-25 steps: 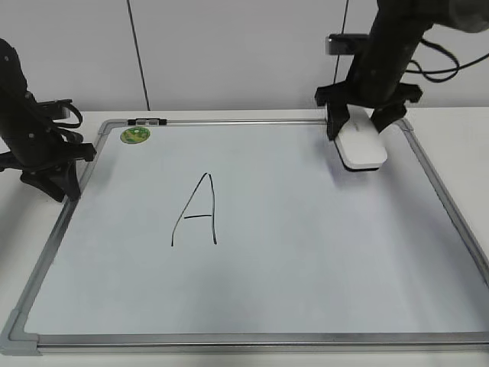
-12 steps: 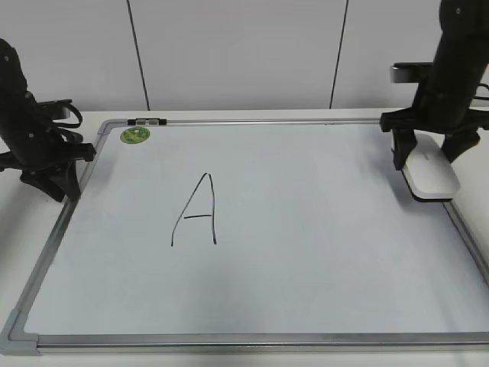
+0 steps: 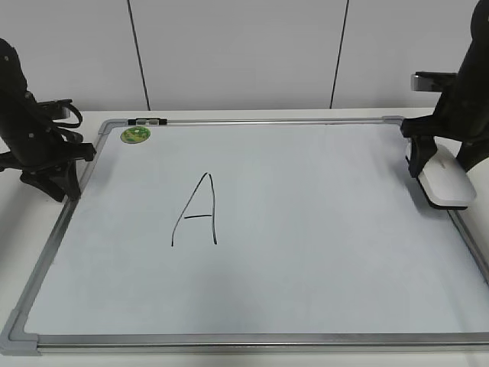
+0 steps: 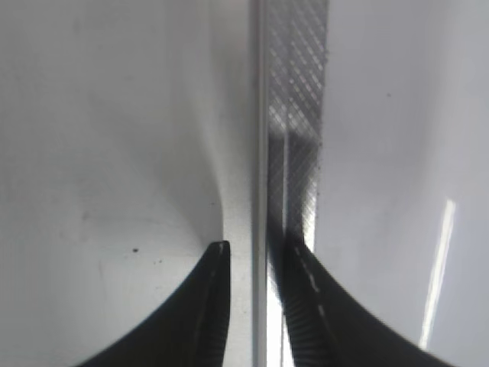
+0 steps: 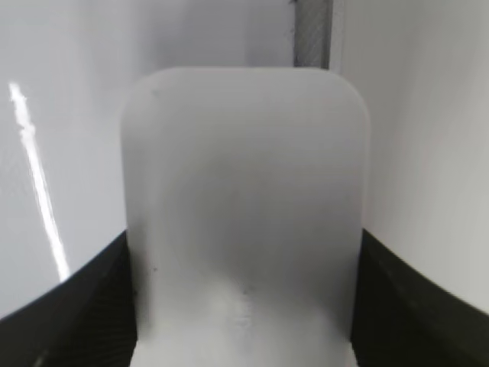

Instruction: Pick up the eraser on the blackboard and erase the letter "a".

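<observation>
The robot's right gripper will release the white eraser, still held over the frame rail, on the blackboard, flat against the grey rail [image 3: 426, 189] below that gripper.
The blackboard [image 3: 306, 252] is a white board with a grey frame, lying flat on the table. A large capital "A" [image 3: 197, 211] is written left of its middle. No small "a" shows anywhere on it. My right gripper [image 3: 442, 172] is shut on the white eraser [image 3: 446, 183] and holds it over the board's right frame rail. In the right wrist view the eraser [image 5: 244, 206] fills the space between the two jaws [image 5: 244, 306]. My left gripper [image 3: 59, 174] is at the board's left rail. Its jaws [image 4: 254, 256] are narrowly closed astride that rail [image 4: 260, 115].
A round green sticker [image 3: 135, 135] sits at the board's far left corner. A dark clip [image 3: 147, 121] lies on the far rail. A grey corner piece [image 3: 17, 340] sticks out at the near left. A wall stands behind the table.
My right gripper has carried the eraser from the board's far right area out to the right frame rail. The left arm has not moved.
</observation>
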### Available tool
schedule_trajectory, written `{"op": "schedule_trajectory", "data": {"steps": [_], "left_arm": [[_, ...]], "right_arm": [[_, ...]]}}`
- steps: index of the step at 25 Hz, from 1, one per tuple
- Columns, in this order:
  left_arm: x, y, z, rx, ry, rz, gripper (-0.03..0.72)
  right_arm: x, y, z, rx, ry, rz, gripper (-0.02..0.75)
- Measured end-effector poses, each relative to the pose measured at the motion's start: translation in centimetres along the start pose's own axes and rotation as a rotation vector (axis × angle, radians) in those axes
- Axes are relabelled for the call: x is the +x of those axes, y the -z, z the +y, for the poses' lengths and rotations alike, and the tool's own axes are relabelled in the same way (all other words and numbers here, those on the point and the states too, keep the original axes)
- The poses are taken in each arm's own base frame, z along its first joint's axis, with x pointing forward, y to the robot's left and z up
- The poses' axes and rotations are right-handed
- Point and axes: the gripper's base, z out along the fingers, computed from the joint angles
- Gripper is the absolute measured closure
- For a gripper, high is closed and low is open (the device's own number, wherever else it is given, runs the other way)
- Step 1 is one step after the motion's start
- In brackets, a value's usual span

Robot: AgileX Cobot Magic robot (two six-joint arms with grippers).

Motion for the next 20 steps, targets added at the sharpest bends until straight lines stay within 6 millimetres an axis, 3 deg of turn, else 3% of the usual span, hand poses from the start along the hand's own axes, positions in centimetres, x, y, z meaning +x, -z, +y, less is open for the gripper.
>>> {"op": "schedule_trajectory", "data": {"steps": [4,20], "left_arm": [[0.0,0.0,0.0,0.0,0.0,0.0,0.501],[0.0,0.0,0.0,0.0,0.0,0.0,0.5]], "right_arm": [[-0.08,-1.07,-0.02,-0.005,0.0,0.024,0.206],[-0.12,-1.07,0.24,-0.033,-0.008,0.02,0.207]]}}
